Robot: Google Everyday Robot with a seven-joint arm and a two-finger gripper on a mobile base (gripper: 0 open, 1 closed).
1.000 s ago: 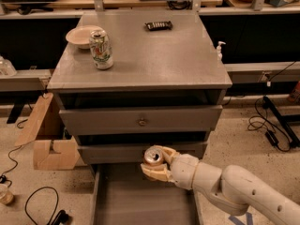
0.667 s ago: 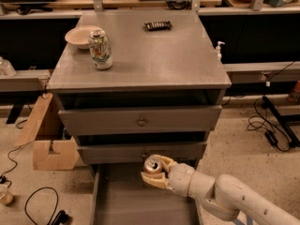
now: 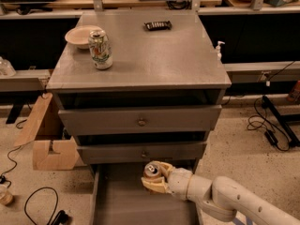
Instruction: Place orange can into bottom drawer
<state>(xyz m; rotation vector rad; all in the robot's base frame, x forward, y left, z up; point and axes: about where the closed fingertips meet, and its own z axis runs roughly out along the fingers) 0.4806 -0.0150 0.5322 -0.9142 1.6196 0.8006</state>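
Observation:
I should let go of the orange can with my gripper on the bottom drawer's inside (image 3: 125, 188), toward the drawer's side nearer the cardboard box.
The orange can (image 3: 152, 170) shows its silver top and pull tab and is held upright in my gripper (image 3: 154, 178), which is shut on it. The can hangs over the right back part of the bottom drawer (image 3: 123, 200), a pulled-out grey tray with a flat floor, just in front of the middle drawer's face. My white arm (image 3: 220, 201) reaches in from the lower right. The can's lower body is hidden by the fingers.
A white-green can (image 3: 100, 48) and a shallow bowl (image 3: 80, 34) stand on the cabinet top at the left, a dark remote-like object (image 3: 157, 25) at the back. Two shut upper drawers with knobs (image 3: 140, 122). A cardboard box (image 3: 47, 135) and cables lie on the floor to the left.
The gripper with the orange can has sunk lower and moved a little left over the open bottom drawer. Everything on the cabinet top stays put.

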